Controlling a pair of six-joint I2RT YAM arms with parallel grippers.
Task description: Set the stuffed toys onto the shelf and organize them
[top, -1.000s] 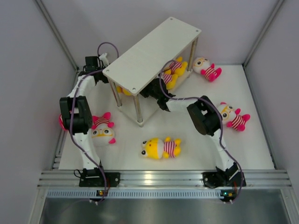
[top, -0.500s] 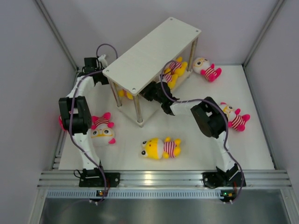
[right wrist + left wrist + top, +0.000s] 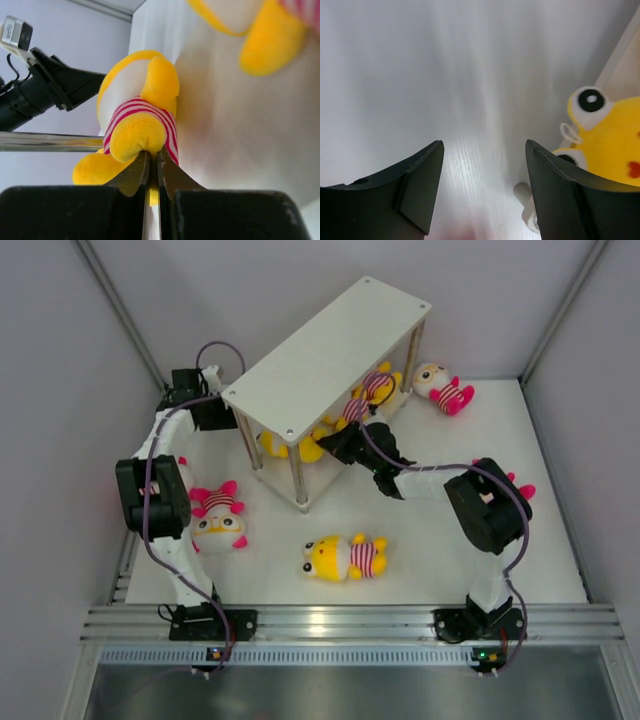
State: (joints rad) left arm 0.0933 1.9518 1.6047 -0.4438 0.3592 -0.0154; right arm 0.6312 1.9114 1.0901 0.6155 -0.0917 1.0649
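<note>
Next, my right gripper lets go of the striped yellow toy on the lower board [image 3: 331,441] [image 3: 207,92], close against the neighbouring yellow toy.
The shelf [image 3: 325,355] stands diagonally at the back of the table. Yellow stuffed toys lie on its lower board: one near the left end [image 3: 290,447], others near the right end [image 3: 375,385]. My right gripper [image 3: 340,445] reaches under the top board. In the right wrist view it [image 3: 154,152] is shut, its tips pressed against a yellow toy's [image 3: 140,115] striped body and limb. My left gripper [image 3: 222,418] is at the shelf's left end. It [image 3: 485,150] stands open and empty, with a yellow toy's face [image 3: 615,155] just to its right.
Loose toys lie on the table: a yellow one [image 3: 345,557] at the front middle, a white-headed pink one [image 3: 218,520] by the left arm, another [image 3: 443,388] at the back right, and one [image 3: 520,490] mostly hidden behind the right arm. A shelf post [image 3: 45,141] crosses the right wrist view.
The left gripper opened and drew back from the shelf's left end. The right gripper shut and drew partway back from under the top board, and a yellow toy came with it toward the shelf's front edge.
</note>
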